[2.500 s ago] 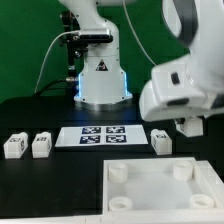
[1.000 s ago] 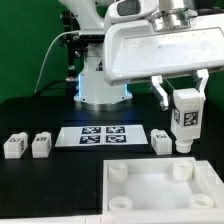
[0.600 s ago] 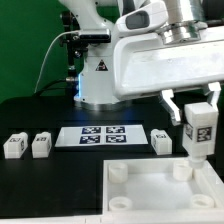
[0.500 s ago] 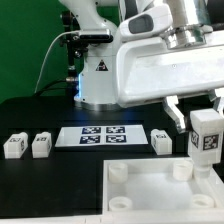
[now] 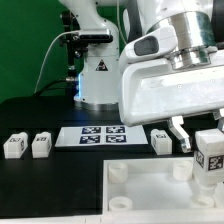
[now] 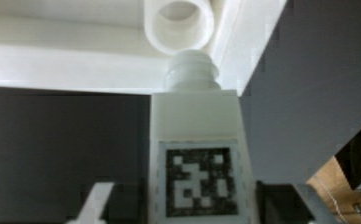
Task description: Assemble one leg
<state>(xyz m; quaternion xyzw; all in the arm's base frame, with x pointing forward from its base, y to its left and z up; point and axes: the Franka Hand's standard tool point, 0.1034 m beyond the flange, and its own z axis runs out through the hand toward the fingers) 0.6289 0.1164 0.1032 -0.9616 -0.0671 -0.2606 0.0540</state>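
Observation:
Next, my gripper releases the white leg, now held upright above the panel, so that it stands upright in the large white panel's corner socket (image 5: 206,203) (image 6: 179,20) just below its rounded tip.
My gripper (image 5: 208,146) is shut on a white leg (image 5: 209,165) with a black-and-white tag, holding it upright above the right front part of the large white panel (image 5: 140,200). In the wrist view the held leg (image 6: 198,140) points its rounded tip at a round corner socket (image 6: 177,22) of the panel, a little short of it. My gripper (image 6: 198,205) holds the leg at its tagged blocky end. Three more legs lie on the black table: two at the exterior view's left (image 5: 14,146) (image 5: 41,146) and one right of the marker board (image 5: 161,140).
The marker board (image 5: 102,136) lies flat behind the panel. The robot's white base (image 5: 100,75) stands at the back. The panel has round sockets at its corners (image 5: 118,174).
The gripper with the leg has moved toward the exterior view's right and down, from above the table behind the panel to over the panel's right front corner.

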